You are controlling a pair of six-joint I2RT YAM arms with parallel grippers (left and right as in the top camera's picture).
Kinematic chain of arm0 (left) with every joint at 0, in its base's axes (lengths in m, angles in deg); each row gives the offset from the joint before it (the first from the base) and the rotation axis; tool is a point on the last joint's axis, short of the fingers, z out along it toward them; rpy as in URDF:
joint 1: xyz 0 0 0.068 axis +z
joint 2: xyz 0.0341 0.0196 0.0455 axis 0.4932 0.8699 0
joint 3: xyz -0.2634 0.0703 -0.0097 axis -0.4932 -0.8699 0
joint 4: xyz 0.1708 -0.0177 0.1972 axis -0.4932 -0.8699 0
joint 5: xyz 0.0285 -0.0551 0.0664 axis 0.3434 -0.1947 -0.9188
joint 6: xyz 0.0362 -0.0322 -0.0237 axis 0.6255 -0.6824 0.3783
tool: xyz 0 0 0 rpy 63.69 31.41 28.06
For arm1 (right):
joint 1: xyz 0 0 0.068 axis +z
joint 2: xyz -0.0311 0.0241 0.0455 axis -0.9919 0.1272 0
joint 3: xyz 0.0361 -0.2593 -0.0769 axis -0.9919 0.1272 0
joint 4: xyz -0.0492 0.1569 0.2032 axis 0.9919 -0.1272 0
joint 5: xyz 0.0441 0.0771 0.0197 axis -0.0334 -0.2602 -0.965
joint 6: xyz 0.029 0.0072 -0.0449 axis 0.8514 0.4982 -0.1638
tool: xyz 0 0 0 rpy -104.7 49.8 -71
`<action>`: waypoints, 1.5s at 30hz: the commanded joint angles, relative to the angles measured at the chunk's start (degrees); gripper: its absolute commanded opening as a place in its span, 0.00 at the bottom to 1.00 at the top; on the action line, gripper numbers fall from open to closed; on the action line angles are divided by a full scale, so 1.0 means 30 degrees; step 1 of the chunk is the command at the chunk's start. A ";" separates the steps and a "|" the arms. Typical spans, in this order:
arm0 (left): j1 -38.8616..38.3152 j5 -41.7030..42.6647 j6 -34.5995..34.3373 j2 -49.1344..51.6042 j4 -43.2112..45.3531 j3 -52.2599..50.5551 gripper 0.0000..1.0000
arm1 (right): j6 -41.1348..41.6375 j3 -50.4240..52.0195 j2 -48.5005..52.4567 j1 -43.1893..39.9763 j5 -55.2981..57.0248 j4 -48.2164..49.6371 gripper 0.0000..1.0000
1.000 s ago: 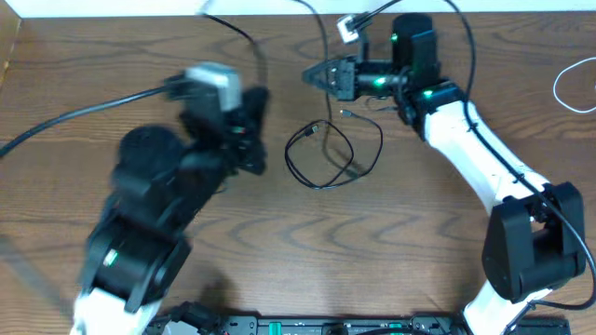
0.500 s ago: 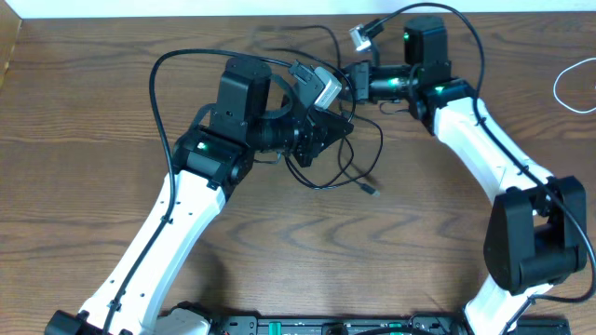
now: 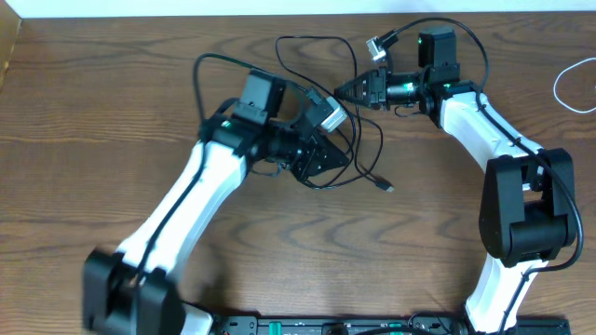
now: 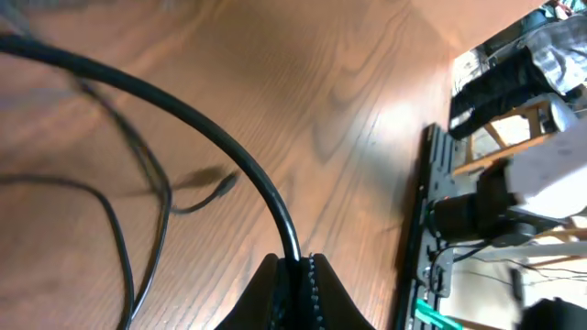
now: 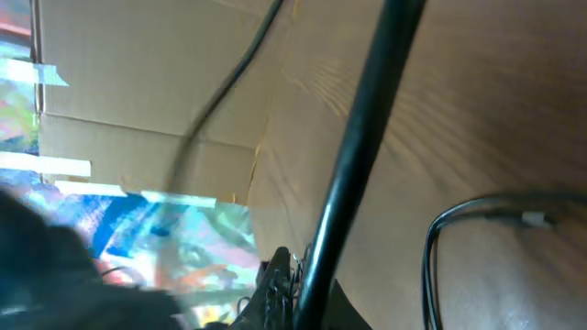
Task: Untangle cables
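My left gripper is holding a single strand of the black cable that my right gripper also holds, so my right gripper needs to open, take that cable (image 3: 357,112) closer to my left gripper and, once my left gripper lets go, pull it clear of the other cable on the table.
A thin black cable (image 3: 377,141) lies in loose loops at the table's middle, and its small plug end (image 3: 386,188) lies on the wood. My left gripper (image 3: 328,156) is over the loops. In the left wrist view its jaws (image 4: 299,266) are shut on a strand of the black cable (image 4: 211,147). My right gripper (image 3: 341,90) is just above the loops, pointing left. In the right wrist view its jaws (image 5: 295,280) are shut on the black cable (image 5: 362,119). A white cable (image 3: 570,82) lies in a loop at the far right edge, apart from the black one.
The wooden table (image 3: 112,140) stretches left and toward the front. A black rail (image 3: 335,326) runs along the front edge. Thicker black arm wires (image 3: 200,70) (image 3: 475,42) arch over the left arm and the right arm. A cardboard wall (image 5: 156,82) stands beyond the table.
My left arm swung in from the left to the middle and is now shut on the black cable. The cable's loops shifted and its plug end slid right. My right gripper moved slightly right.
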 commanded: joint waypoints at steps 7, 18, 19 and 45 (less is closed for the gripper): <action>0.0131 -0.2091 0.0459 0.2769 0.0219 -0.0175 0.07 | -0.0590 -0.0022 0.2601 -0.0102 -0.0976 -0.0984 0.01; 0.0153 -0.2215 0.0226 0.2769 0.0721 -0.0175 0.07 | -0.0080 -0.0022 0.3803 -0.0780 -0.6353 0.2973 0.27; 0.0153 -0.2215 0.0175 0.2769 0.0729 -0.0175 0.07 | -0.0058 -0.0022 0.3803 -0.0780 -0.6353 0.2922 0.29; 0.0823 -0.2200 -0.0991 0.2098 0.0947 -0.0153 0.68 | 0.0481 0.0117 0.2047 -0.1705 -0.3497 0.2295 0.02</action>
